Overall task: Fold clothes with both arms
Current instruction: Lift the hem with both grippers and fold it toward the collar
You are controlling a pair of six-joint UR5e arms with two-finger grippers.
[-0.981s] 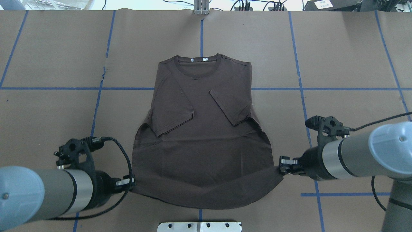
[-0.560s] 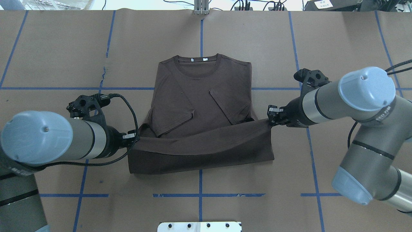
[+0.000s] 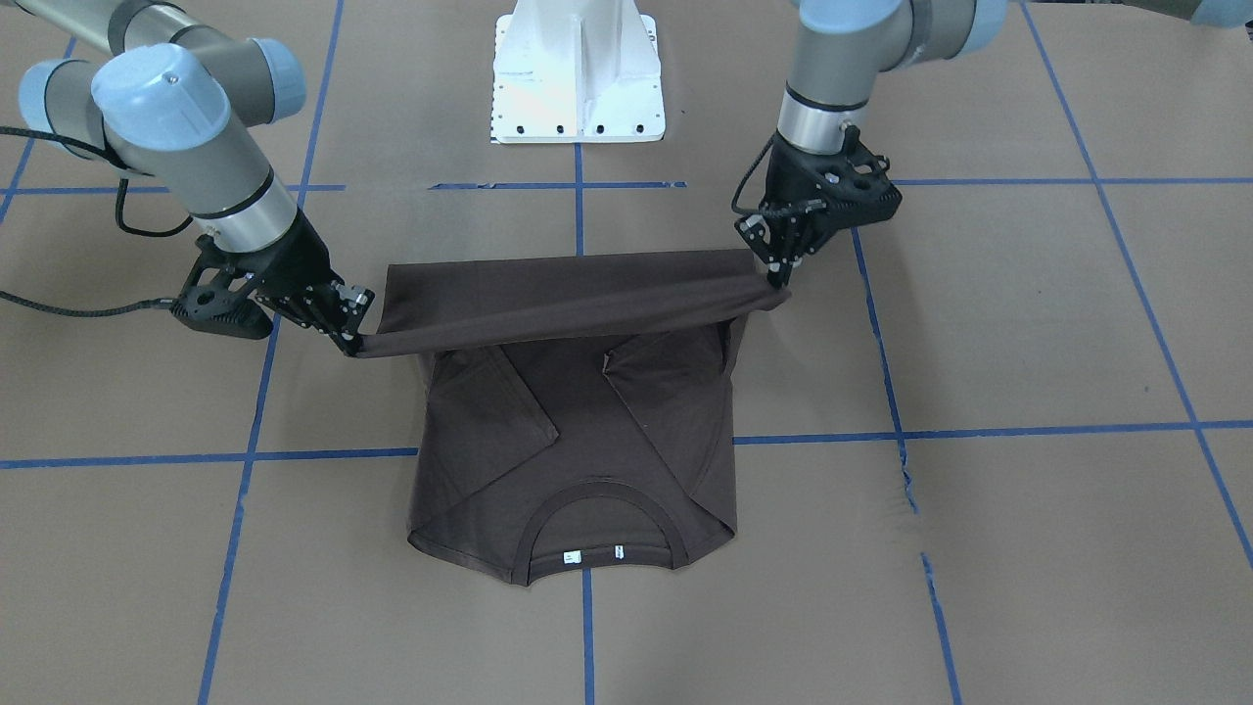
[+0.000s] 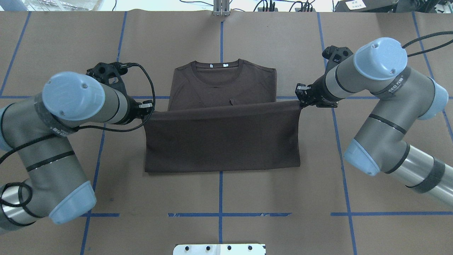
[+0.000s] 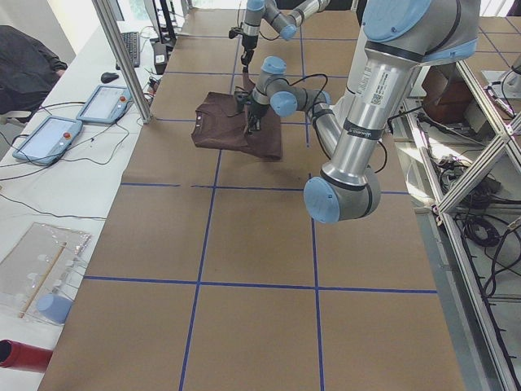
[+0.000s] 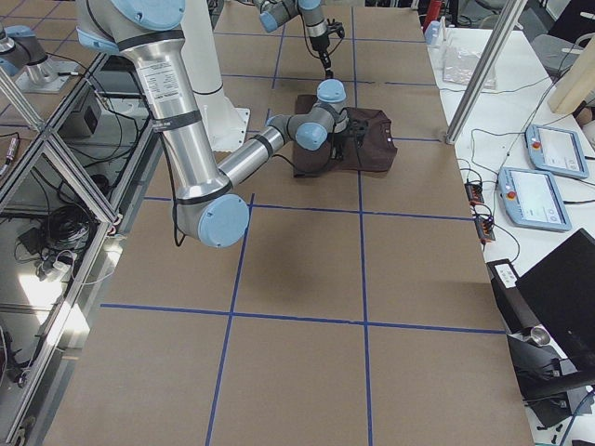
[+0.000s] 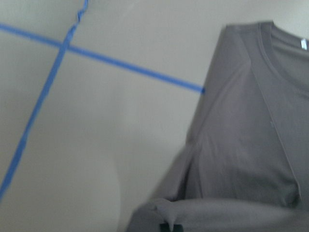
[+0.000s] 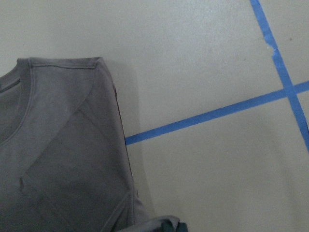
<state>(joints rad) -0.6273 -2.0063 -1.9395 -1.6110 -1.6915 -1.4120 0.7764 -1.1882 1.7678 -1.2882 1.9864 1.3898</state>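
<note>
The robot's left gripper needs to release the T-shirt's hem corner, now lifted and stretched taut, just past the crosswise blue tape line (image 3: 794, 475) (image 7: 162, 49), next to the T-shirt's shoulder.
The dark brown T-shirt (image 4: 223, 141) lies front up on the brown paper, its collar (image 4: 219, 69) on the far side from the robot. Its lower half is lifted and doubled over the folded-in sleeves, and the hem is stretched taut between both grippers. My left gripper (image 4: 150, 108) (image 3: 778, 274) is shut on the hem's left corner. My right gripper (image 4: 300, 101) (image 3: 352, 343) is shut on the right corner. Each wrist view looks down on a shoulder of the T-shirt (image 7: 241, 145) (image 8: 63, 145), with a bit of pinched cloth at the bottom edge.
Blue tape lines (image 4: 106, 96) grid the paper-covered table. The white base pedestal (image 3: 578, 78) stands at the robot's side. A metal post (image 4: 221, 9) rises at the far edge. Tablets (image 5: 49, 138) lie on a side bench.
Both grippers have carried the hem down and away from the robot toward the collar. The fold line has moved further from the robot, and the lifted flap now covers the sleeves.
</note>
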